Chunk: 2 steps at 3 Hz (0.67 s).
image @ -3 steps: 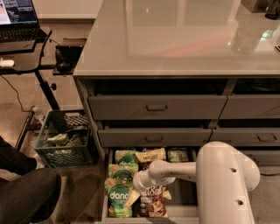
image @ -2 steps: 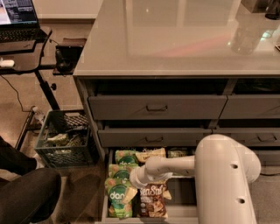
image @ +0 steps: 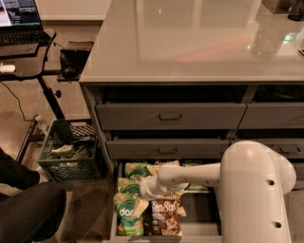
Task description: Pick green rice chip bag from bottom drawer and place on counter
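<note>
The front green rice chip bag's back corner [image: 140, 207], the one beside the brown "Sea Salt" bag, will be gripped by my gripper.
The bottom drawer [image: 202, 211] is pulled open and holds snack bags at its left end. A green rice chip bag [image: 127, 214] with white "dang" lettering lies at the front left. Two more green bags [image: 135, 170] lie behind it, partly hidden by my arm. My gripper [image: 142, 197] hangs from the white arm down inside the drawer, just over the upper right corner of the front green bag and beside a brown "Sea Salt" bag [image: 165, 217]. The glossy grey counter [image: 190, 42] spreads above the drawers.
Two closed grey drawer fronts [image: 170, 116] with bar handles sit above the open drawer. A dark crate [image: 69, 152] stands on the floor to the left. A black desk with a laptop [image: 21, 14] is at the far left. A person's dark leg [image: 28, 209] is at the bottom left.
My gripper has moved a little to the left over the bags, from above the brown bag toward the green ones. The bags have not visibly moved.
</note>
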Tool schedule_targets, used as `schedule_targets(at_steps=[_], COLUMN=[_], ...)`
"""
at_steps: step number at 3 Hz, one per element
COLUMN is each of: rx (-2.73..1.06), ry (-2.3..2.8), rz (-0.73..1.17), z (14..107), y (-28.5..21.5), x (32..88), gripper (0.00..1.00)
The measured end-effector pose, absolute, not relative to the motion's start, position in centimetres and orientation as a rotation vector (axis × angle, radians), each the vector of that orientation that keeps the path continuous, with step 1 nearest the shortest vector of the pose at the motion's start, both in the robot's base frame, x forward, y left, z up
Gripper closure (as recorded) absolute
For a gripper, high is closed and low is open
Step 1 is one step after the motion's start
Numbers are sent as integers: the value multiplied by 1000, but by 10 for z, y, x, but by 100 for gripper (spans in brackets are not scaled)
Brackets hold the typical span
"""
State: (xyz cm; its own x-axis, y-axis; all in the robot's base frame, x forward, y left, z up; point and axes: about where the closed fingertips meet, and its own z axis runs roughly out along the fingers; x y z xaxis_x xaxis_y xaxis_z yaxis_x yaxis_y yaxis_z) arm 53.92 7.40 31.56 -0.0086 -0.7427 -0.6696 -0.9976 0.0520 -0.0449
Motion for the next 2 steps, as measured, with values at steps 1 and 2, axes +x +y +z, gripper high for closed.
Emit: schedule_targets(at_steps=[1, 2], rx=[-1741, -1739], ry=[1801, 1806], rz=[662, 695], z=[292, 271], y=[82, 91], x=[536, 535], gripper=[0, 0])
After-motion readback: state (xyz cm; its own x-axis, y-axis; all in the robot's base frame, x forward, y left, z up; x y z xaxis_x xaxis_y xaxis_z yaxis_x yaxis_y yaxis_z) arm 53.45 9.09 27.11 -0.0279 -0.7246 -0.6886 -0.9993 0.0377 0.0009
